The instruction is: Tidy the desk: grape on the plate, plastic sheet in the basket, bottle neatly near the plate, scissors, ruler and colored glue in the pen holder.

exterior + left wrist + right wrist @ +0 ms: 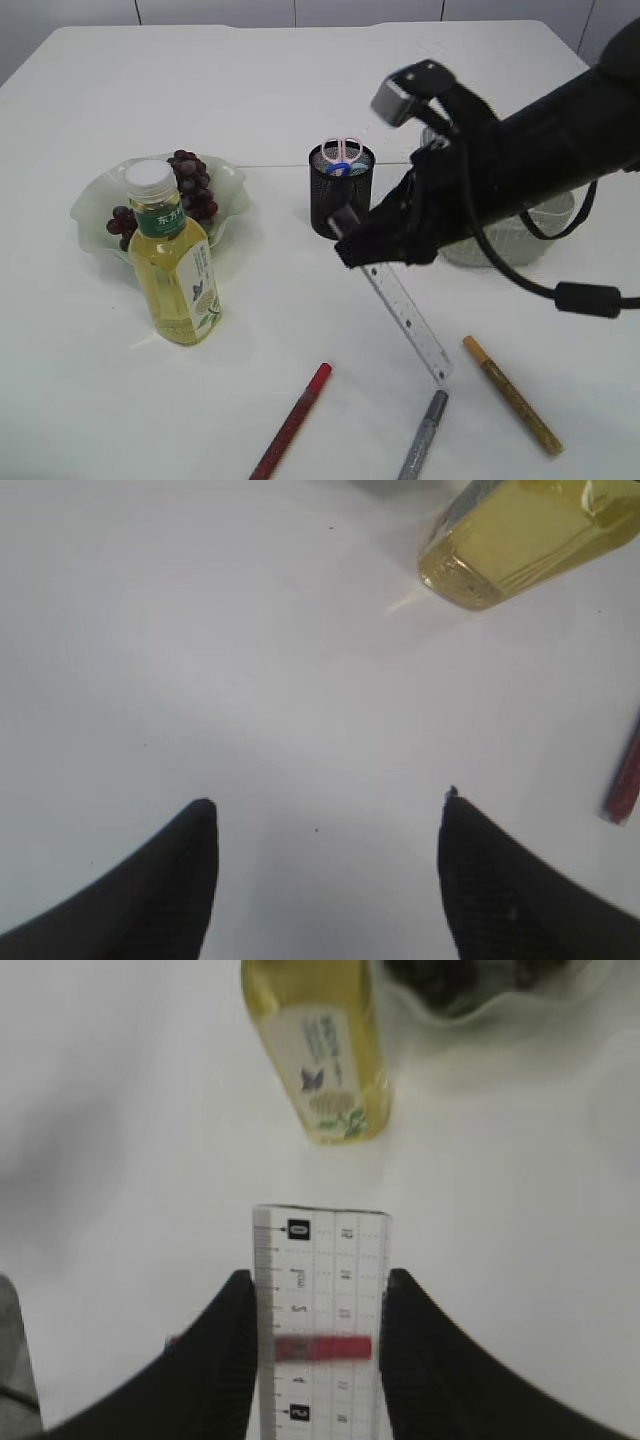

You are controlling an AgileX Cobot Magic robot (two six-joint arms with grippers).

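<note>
Next, my right gripper lets go of the clear ruler inside the black mesh pen holder (338,160), next to the pink-handled scissors. The ruler now slants in front of the holder.
My right gripper (352,240) (318,1275) is shut on a clear ruler (410,320) (320,1260), gripping its two long edges. The ruler hangs at a slant in front of the black mesh pen holder (340,195), its low end near the table. Pink-handled scissors (343,152) stand in the holder. Grapes (190,185) lie on the pale green plate (95,205). The bottle (175,262) (320,1050) of yellow drink stands upright just in front of the plate. My left gripper (325,800) is open over bare table, with the bottle's base (510,540) ahead of it. The plastic sheet is not visible.
Three colored glue pens lie near the front edge: red (292,420) (625,780), silver (423,435) and gold (512,393). A translucent basket (505,240) sits at the right, mostly hidden behind my right arm. The left gripper does not show in the exterior view.
</note>
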